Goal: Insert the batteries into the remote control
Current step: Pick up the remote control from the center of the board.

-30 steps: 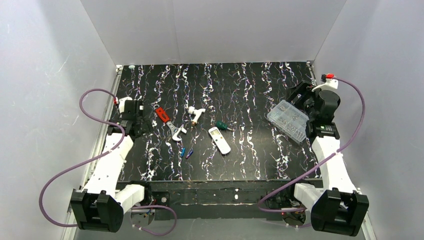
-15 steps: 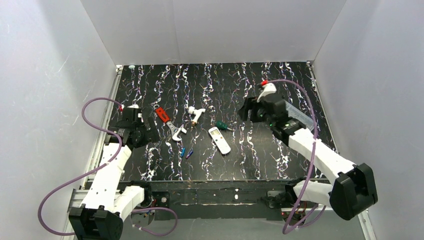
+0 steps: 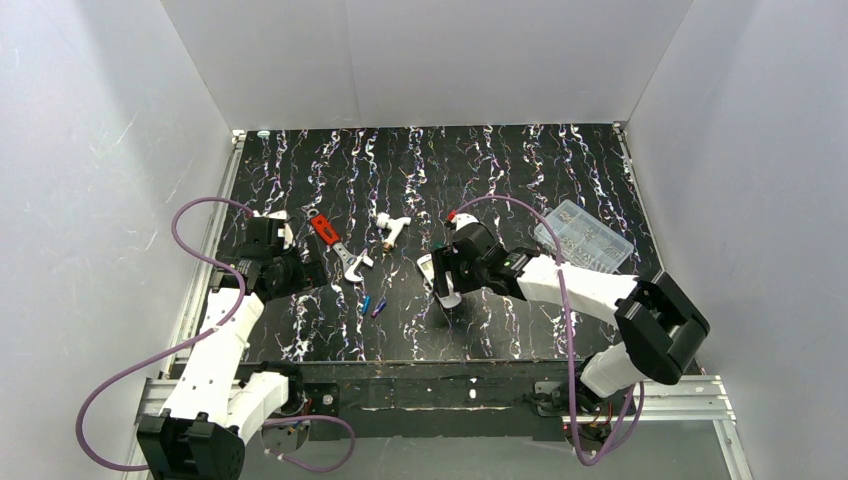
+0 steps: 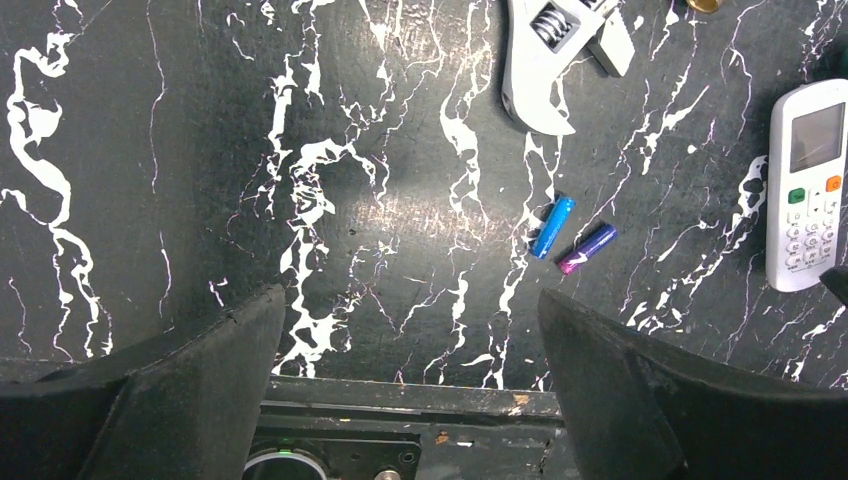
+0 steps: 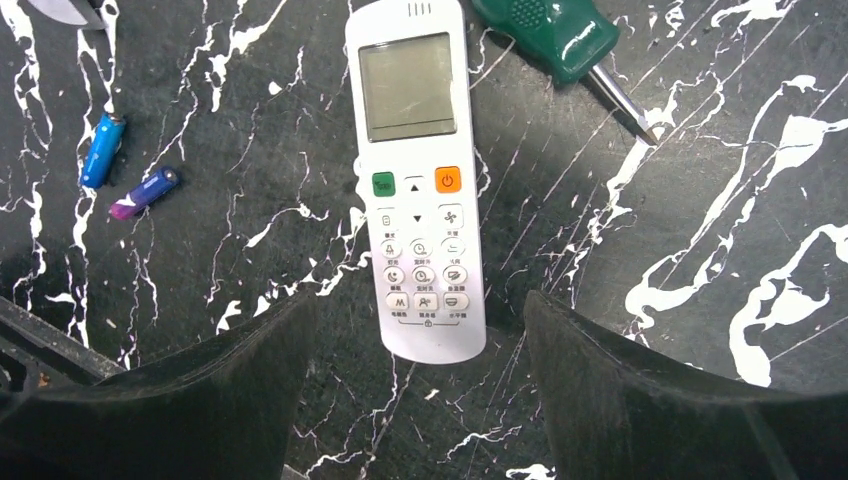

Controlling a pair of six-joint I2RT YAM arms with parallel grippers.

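I will close my left gripper on the screen end (image 4: pixel 816 122) of the white remote control, because my right gripper is at its button end.
The remote control (image 5: pixel 420 190) is a white bar lying button-face up, screen end away from my right wrist camera. My right gripper (image 5: pixel 418 318) hangs over its near end, jaws open and apart from its sides. In the top view the right gripper (image 3: pixel 447 276) covers most of the remote control (image 3: pixel 426 264). Two batteries, one blue (image 5: pixel 102 150) and one purple (image 5: pixel 145 192), lie side by side left of the remote. My left gripper (image 4: pixel 410 300) is open and empty, with the batteries (image 4: pixel 553 226) up and to its right. The left gripper (image 3: pixel 305 272) sits left of them.
A green-handled screwdriver (image 5: pixel 545 30) lies just beyond the remote's far end. A silver wrench (image 4: pixel 550 60) with a red handle (image 3: pixel 323 228) and a white pipe fitting (image 3: pixel 392 228) lie behind the batteries. A clear plastic box (image 3: pixel 583 235) stands at right. The table's front edge (image 4: pixel 400 395) is close below the left gripper.
My right arm has swung from the clear box at the far right across to the remote. The left gripper has edged rightward toward the middle.
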